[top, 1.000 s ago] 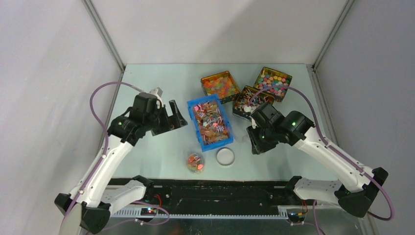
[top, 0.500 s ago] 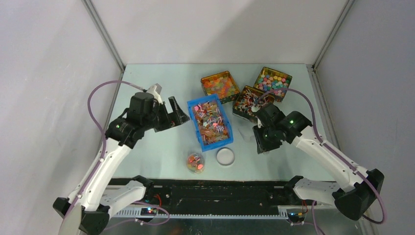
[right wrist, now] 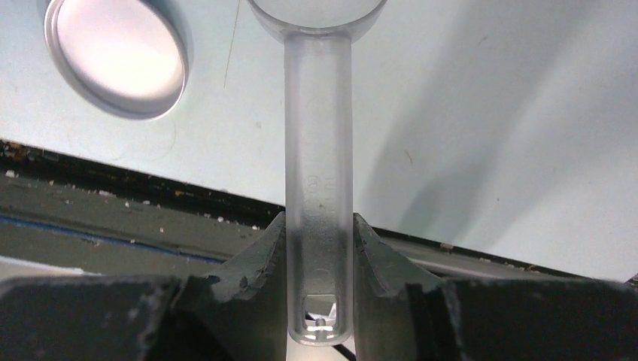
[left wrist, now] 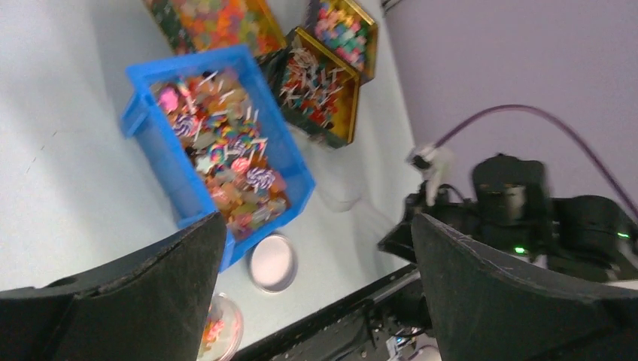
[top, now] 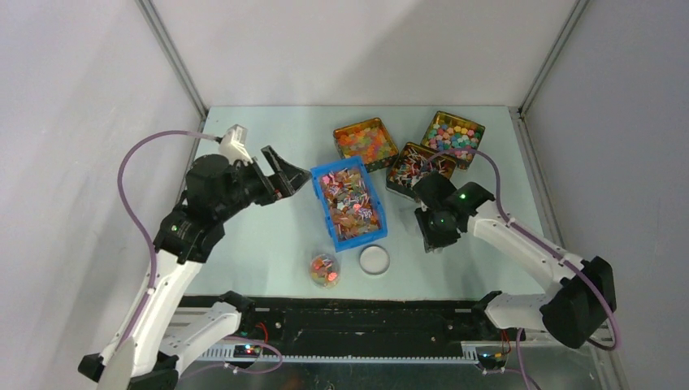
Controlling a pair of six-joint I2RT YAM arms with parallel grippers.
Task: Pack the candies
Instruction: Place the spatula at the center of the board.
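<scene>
Next, I open my right gripper and let go of the clear plastic scoop, now held beside the blue bin, on the bare table [top: 424, 253] [right wrist: 338, 66], beside the round lid.
The candies [top: 349, 203] are small wrapped sweets in pink, red, orange and brown, heaped in a blue bin [top: 318, 197]; they also show in the left wrist view [left wrist: 226, 162]. A few lie in a small clear jar [top: 325, 270]. Its round lid [top: 374, 259] lies beside it, and also shows in the right wrist view [right wrist: 116, 56]. My left gripper [top: 291, 177] is open and empty, raised just left of the bin. My right gripper [top: 429, 233] is right of the bin, shut on the handle of a clear plastic scoop [right wrist: 318, 180], whose bowl points towards the table.
Three gold tins stand behind the bin: orange jellies [top: 366, 140], red-and-white striped pieces [top: 410, 169] and pastel round sweets [top: 452, 134]. The black front rail [top: 366, 313] runs along the near edge. Grey walls close in the sides.
My left arm has lifted and swung its gripper slightly back and left. My right arm has drawn its elbow in, still holding the scoop near the bin's right side.
</scene>
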